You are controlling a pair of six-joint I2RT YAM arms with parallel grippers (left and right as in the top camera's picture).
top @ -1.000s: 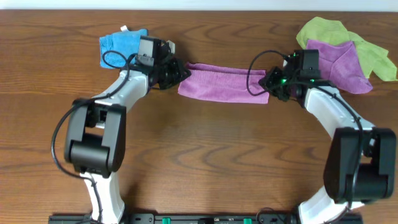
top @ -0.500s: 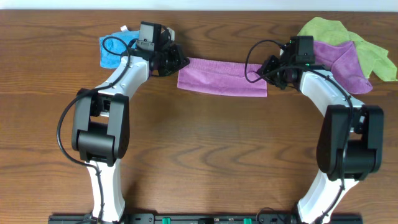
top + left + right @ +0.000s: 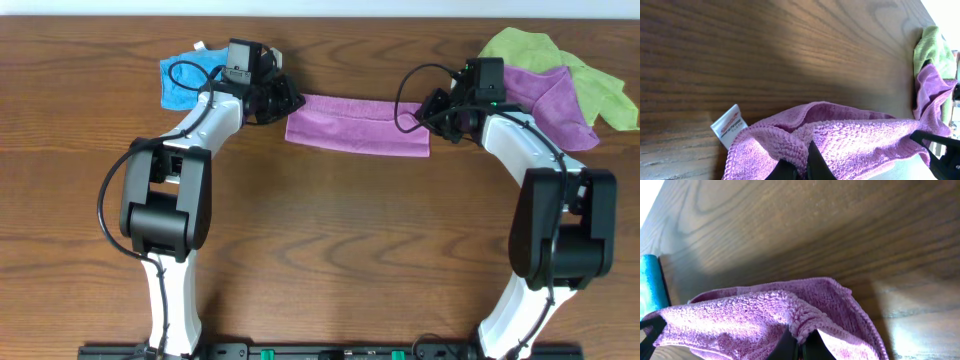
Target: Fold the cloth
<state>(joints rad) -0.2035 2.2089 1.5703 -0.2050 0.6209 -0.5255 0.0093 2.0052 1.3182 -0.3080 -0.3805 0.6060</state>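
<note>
My left gripper has the cloth's end by the white tag bunching into a fold, so next I let it go, lift clear and take the flap's corner (image 3: pixel 791 157) again from above.
The cloth (image 3: pixel 355 125) is a pinkish-purple towel stretched out as a long narrow strip across the far middle of the table. My left gripper (image 3: pixel 285 103) is shut on its left end and my right gripper (image 3: pixel 425 120) is shut on its right end. The left wrist view shows the fuzzy cloth (image 3: pixel 855 140) bunched into a fold pinched by the left gripper (image 3: pixel 802 167), with a white tag (image 3: pixel 729 125) beside it. Seen from the right wrist, a rolled edge of the cloth (image 3: pixel 740 320) sits clamped in the right gripper (image 3: pixel 801 347).
A bright blue cloth (image 3: pixel 185 78) lies at the far left behind the left arm. At the far right a second purple cloth (image 3: pixel 550 105) rests on a lime green cloth (image 3: pixel 530 50). The wooden table (image 3: pixel 330 250) stretches toward the near edge.
Both grippers have carried the cloth's ends a little toward the far side of the table and both arms have straightened out. Over the last half second almost nothing has moved.
</note>
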